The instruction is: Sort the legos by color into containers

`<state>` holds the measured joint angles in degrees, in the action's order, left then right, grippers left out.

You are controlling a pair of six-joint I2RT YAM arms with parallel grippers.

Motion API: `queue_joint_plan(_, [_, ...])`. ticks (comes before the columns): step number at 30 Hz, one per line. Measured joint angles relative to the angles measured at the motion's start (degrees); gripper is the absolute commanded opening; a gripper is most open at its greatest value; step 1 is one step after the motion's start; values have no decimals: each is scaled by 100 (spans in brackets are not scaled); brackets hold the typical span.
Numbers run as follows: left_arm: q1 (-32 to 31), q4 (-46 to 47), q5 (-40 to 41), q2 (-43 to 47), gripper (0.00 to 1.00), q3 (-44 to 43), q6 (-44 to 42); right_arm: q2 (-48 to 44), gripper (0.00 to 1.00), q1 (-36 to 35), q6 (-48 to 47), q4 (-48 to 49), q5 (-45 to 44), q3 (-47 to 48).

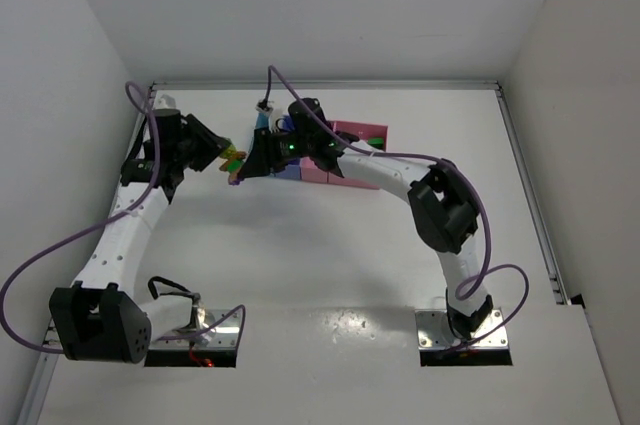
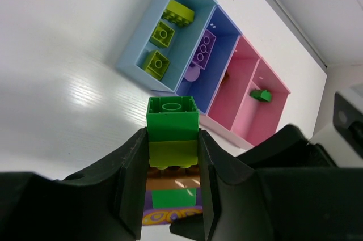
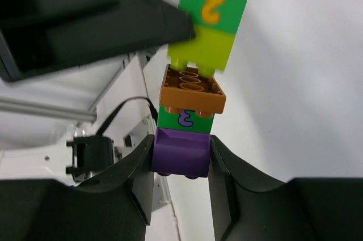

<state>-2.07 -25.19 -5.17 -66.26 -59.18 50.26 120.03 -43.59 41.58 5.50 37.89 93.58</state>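
Note:
Next, I let go of the green-and-lime pair with my left gripper over the open table (image 1: 283, 261), between the blue bins and my base.
Both grippers hold one multicolour lego strip (image 1: 236, 159) in the air, left of the containers (image 1: 362, 135). My left gripper (image 2: 173, 139) is shut on its green-and-lime end (image 2: 172, 117). My right gripper (image 3: 181, 156) is shut on the purple end brick (image 3: 180, 151). Above the purple brick sit a green brick (image 3: 185, 117), an orange brick (image 3: 191, 89), then the lime and green pair (image 3: 209, 25). The lime brick's studs show in a small gap above the orange one. The light blue bin (image 2: 136, 54) holds lime bricks, the blue bin (image 2: 224, 42) purple ones. The wider pink bin (image 2: 278, 110) holds a green brick (image 2: 261, 94).
The narrow pink bin (image 2: 235, 91) lies between the blue and wider pink ones; a small brownish piece shows about midway along it, by the blue bin's wall. The right arm (image 1: 400, 177) crosses over the bins in the top view. The back wall edge (image 1: 420, 85) runs just behind them.

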Motion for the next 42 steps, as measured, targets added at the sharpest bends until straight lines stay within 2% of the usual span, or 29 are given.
queue_joint_plan(5, [289, 83, 48, 0, 0, 0, 2, -219, 0, -17, -529, -98, 278, -444])
queue_joint_plan(12, [459, 190, 50, -28, 0, 0, -50, -1016, 0, -17, -1331, -520, 450, -1137])
queue_joint_plan(14, [459, 166, -59, -39, 0, 0, -232, -1318, 0, -11, -1521, -608, 437, -1357])
queue_joint_plan(18, [374, -66, -450, -168, 0, 15, -1204, -2052, 0, 61, -2057, -951, 280, -1849])
queue_joint_plan(21, [273, -243, -763, -258, 9, 245, -2004, -2608, 0, 225, -2524, -1281, 114, -2208])
queue_joint_plan(22, [225, -341, -874, -291, 16, 363, -2260, -2789, 0, 310, -2651, -1392, 59, -2310])
queue_joint_plan(25, [85, -483, -1091, -448, 26, 713, -2710, -3287, 0, 568, -2942, -1687, -109, -2629])
queue_joint_plan(26, [0, -525, -1128, -538, 35, 822, -2802, -3421, 0, 658, -3010, -1773, -155, -2702])
queue_joint_plan(31, [-496, -525, -1200, -907, 60, 1252, -2879, -3786, 0, 901, -3235, -2127, -326, -2833])
queue_joint_plan(32, [-553, -505, -1231, -984, 69, 1303, -2855, -3816, 0, 909, -3265, -2162, -337, -2846])
queue_joint_plan(34, [-599, -452, -1300, -1158, 78, 1346, -2806, -3880, 0, 907, -3333, -2245, -332, -2881])
queue_joint_plan(35, [-623, -413, -1340, -1246, 90, 1351, -2754, -3910, 0, 907, -3386, -2271, -328, -2911])
queue_joint_plan(36, [-623, -358, -1405, -1322, 95, 1351, -2747, -3934, 0, 907, -3425, -2319, -321, -2931])
queue_joint_plan(38, [-616, -302, -1672, -1419, 95, 1320, -2739, -3950, 0, 907, -3519, -2413, -284, -2949])
queue_joint_plan(42, [-448, 42, -2861, -1394, 92, 1134, -2865, -3950, 0, 909, -3797, -2599, -22, -2955])
